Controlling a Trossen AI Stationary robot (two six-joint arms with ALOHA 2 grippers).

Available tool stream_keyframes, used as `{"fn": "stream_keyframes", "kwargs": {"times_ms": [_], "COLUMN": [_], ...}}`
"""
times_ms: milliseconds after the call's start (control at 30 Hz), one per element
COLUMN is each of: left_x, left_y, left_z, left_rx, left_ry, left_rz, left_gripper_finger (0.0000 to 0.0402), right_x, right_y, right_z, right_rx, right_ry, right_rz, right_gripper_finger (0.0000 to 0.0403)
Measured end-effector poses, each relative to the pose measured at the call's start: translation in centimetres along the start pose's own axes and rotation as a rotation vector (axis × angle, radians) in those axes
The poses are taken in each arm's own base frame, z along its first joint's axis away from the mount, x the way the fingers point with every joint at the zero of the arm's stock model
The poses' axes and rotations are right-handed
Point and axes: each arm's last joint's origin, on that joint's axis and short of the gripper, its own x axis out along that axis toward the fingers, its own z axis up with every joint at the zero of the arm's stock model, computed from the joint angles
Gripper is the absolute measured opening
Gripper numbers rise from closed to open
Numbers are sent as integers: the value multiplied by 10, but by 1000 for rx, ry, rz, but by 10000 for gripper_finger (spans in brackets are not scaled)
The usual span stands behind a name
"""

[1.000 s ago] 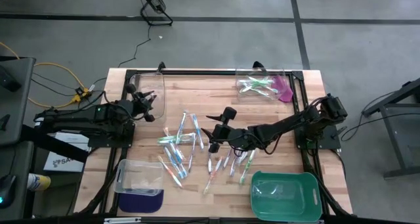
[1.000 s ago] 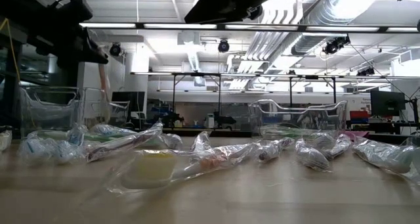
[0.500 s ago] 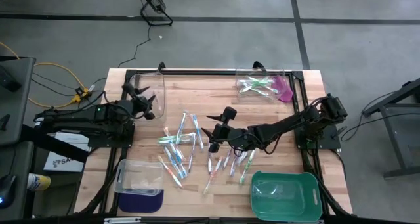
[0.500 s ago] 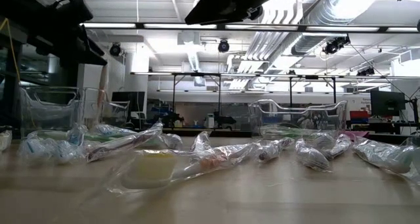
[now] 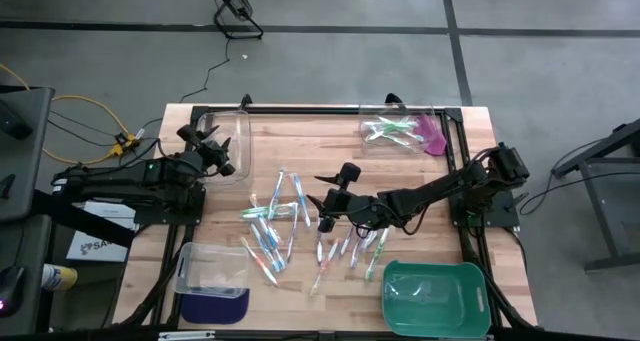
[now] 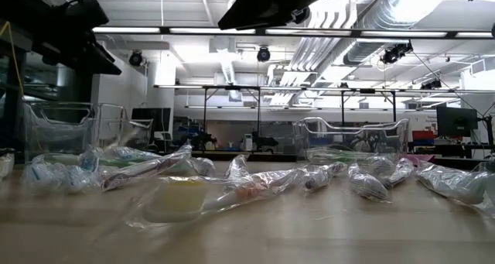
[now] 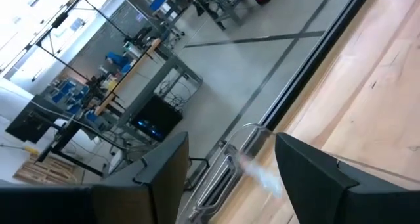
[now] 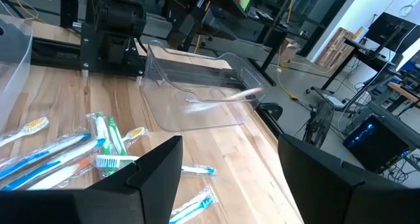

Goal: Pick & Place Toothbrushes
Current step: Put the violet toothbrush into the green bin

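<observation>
The purple-and-white toothbrush lies between the orange toothbrush and the pair beside the green toothbrush. My right gripper will close on its purple part [image 5: 349, 236].
Several toothbrushes [image 5: 270, 224] in clear wrappers lie scattered flat on the wooden table's middle; they also show in the low view [image 6: 193, 188] and the right wrist view [image 8: 98, 145]. One pink-orange toothbrush [image 8: 226, 97] is falling into the clear bin [image 5: 228, 141] at the far left. My left gripper [image 5: 208, 151] is open and empty above that bin, whose rim shows in the left wrist view [image 7: 249, 129]. My right gripper [image 5: 323, 201] is open and empty above the table's middle, at the right side of the toothbrush heap.
A clear bin [image 5: 398, 131] at the far right holds green toothbrushes, with a pink thing [image 5: 433, 137] beside them. Another clear bin [image 5: 212, 269] stands near left on a dark blue base. A green tray [image 5: 435, 296] stands near right.
My left gripper has stayed over the far-left bin, opening. In the low view a pink-orange toothbrush that stood upright above that bin has gone down out of that place.
</observation>
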Motion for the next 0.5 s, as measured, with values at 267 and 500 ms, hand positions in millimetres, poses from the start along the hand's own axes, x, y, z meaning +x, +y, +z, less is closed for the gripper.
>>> {"fn": "stream_keyframes", "kwargs": {"times_ms": [267, 500], "left_x": [0, 0], "left_y": [-1, -2], "left_z": [1, 2], "left_rx": [-14, -16], "left_ry": [-17, -36], "left_rz": [-42, -81], "left_gripper_finger": [221, 221], "right_x": [0, 0], "right_y": [0, -2], "right_z": [-1, -6], "right_rx": [6, 17], "right_ry": [10, 54], "right_rz": [-6, -96], "right_gripper_finger": [244, 244]}}
